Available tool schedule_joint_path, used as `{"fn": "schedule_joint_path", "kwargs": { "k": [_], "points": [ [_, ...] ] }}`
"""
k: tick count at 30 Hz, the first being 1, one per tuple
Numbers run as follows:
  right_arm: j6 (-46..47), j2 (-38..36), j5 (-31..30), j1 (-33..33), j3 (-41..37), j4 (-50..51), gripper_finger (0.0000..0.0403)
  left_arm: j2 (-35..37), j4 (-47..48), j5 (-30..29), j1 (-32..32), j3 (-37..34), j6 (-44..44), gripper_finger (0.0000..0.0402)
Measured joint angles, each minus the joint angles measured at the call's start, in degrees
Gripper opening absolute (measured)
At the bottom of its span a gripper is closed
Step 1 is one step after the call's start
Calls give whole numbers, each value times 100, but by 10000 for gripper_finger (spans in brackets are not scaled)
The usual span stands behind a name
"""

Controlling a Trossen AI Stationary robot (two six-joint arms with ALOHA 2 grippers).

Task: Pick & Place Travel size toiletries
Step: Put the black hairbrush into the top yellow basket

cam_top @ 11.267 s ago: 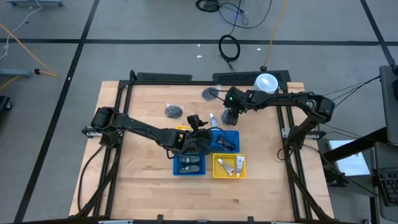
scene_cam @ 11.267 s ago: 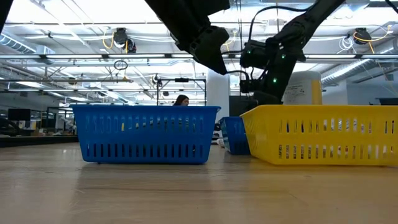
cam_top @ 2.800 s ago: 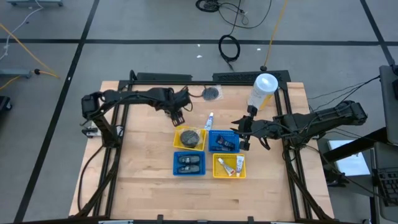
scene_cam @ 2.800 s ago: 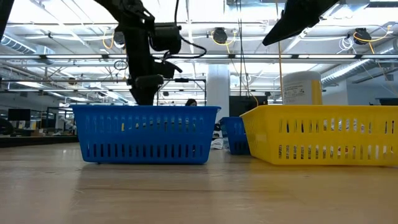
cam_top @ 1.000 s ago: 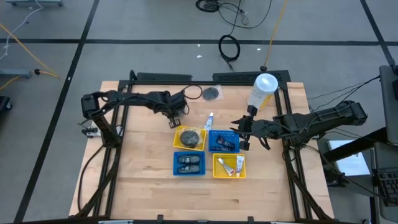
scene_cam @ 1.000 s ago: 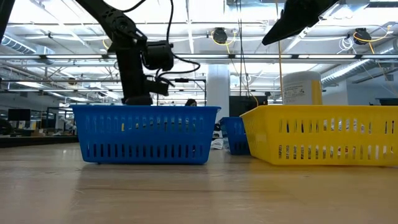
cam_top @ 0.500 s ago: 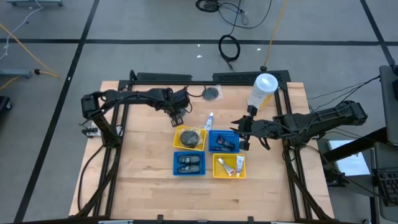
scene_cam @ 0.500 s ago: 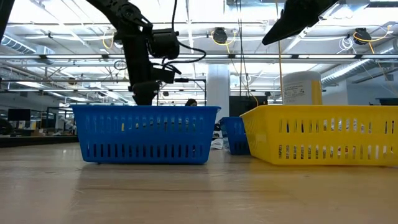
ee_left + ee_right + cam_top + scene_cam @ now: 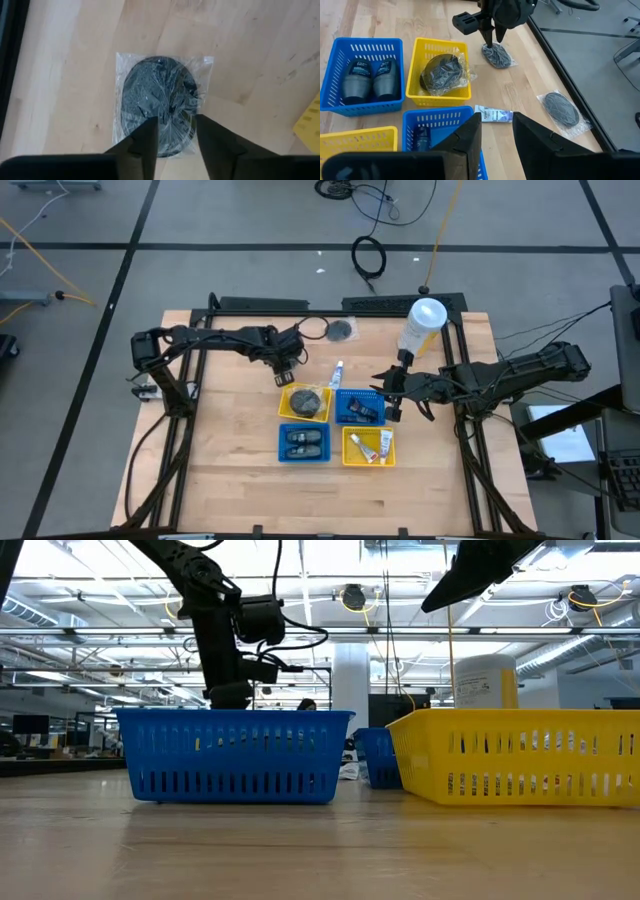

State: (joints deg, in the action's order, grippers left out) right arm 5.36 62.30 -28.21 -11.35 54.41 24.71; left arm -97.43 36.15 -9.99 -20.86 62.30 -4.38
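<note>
The grey packet is lying flat below my left gripper's fingers and is too wide to grip across, so next I move lower and pinch its clear wrap (image 9: pixel 175 112).
My left gripper (image 9: pixel 283 371) points down over a round grey packet in clear wrap (image 9: pixel 160 95) that lies flat on the table, just behind the far yellow tray. Its fingers are a little apart and stand on either side of the packet's near part. In the right wrist view the same packet (image 9: pixel 499 56) shows under those fingertips. My right gripper (image 9: pixel 391 395) waits open beside the far blue tray, holding nothing. A second grey packet (image 9: pixel 341 330) and a white tube (image 9: pixel 339 370) lie loose on the table. My left gripper (image 9: pixel 176 122) comes at the packet from above, pointing down, with its fingertips (image 9: pixel 490 44) at the packet's near part (image 9: pixel 172 142). I cannot tell whether they touch it. The packet lies flat on the table.
Four small trays stand mid-table: a yellow one (image 9: pixel 291 391) with a grey packet, a blue one (image 9: pixel 377 395) with a dark bottle, a blue one (image 9: pixel 283 444) with two dark bottles, a yellow one (image 9: pixel 348 448) with white tubes. A tall white canister (image 9: pixel 421 325) stands at the far right.
My left gripper has moved only a little, down toward the packet. The right arm has stayed still.
</note>
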Motion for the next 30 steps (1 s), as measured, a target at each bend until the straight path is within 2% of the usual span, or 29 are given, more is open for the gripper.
{"fn": "schedule_joint_path", "kwargs": {
  "k": [8,17,23,30],
  "points": [
    [106,0,-1,0,0,0,102,0,-230,-12,0,0,7,174],
    [108,2,1,0,-32,-65,102,-295,-326,-47,18,-88,-92,164],
    [-50,4,-6,0,-475,-715,102,-354,-352,-230,15,-91,-138,159],
    [-154,4,-1,0,-811,-1386,102,-473,-505,-183,-56,-173,-128,159]
  ]
}}
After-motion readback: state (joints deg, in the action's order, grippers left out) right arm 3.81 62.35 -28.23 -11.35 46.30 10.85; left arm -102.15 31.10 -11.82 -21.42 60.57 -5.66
